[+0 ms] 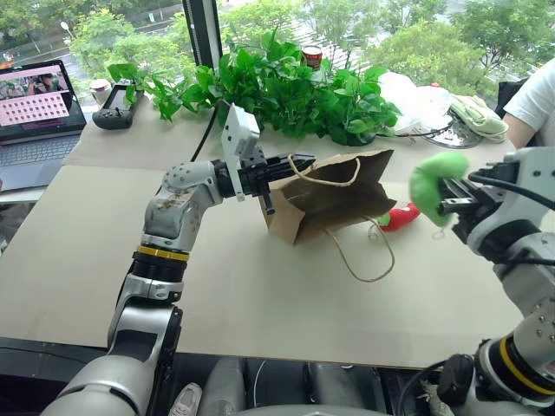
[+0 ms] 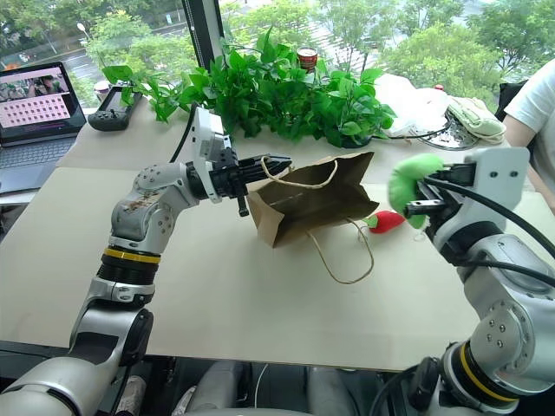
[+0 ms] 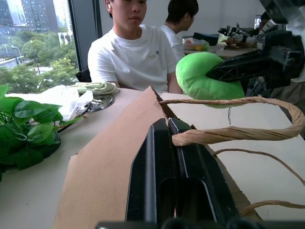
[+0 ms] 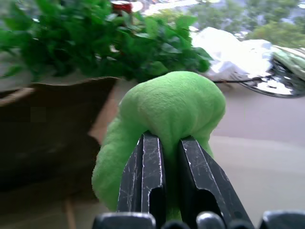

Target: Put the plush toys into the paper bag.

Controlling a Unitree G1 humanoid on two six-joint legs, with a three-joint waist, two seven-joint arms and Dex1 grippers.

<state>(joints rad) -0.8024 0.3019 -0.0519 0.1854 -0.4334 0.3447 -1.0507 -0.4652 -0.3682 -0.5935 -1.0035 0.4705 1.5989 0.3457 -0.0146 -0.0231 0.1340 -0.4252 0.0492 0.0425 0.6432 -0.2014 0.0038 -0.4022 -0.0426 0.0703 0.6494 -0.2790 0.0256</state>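
Observation:
The robot's right gripper will let go of the lime-green plush toy at the opening of the brown paper bag (image 1: 326, 200), below the raised cord handle. The plush toy now hangs above the table.
The brown paper bag (image 1: 334, 204) sits on the table's middle, tipped, with its mouth toward the right. My left gripper (image 1: 299, 161) is shut on the bag's top rim and a cord handle (image 3: 228, 133), holding that edge up. My right gripper (image 1: 447, 198) hangs above the table to the right of the bag, shut on the lime-green plush toy (image 1: 431, 184), which bulges past the fingers (image 4: 143, 167). The small red plush toy (image 1: 401, 217) lies on the table just right of the bag, below the green one.
Leafy plants (image 1: 286, 87) line the far edge behind the bag, with a red can (image 1: 312, 56) among them. A laptop (image 1: 35, 108) and a black controller (image 1: 113, 108) sit far left. A white plastic bag (image 1: 416, 100) and a person's sleeve (image 1: 533, 100) are far right.

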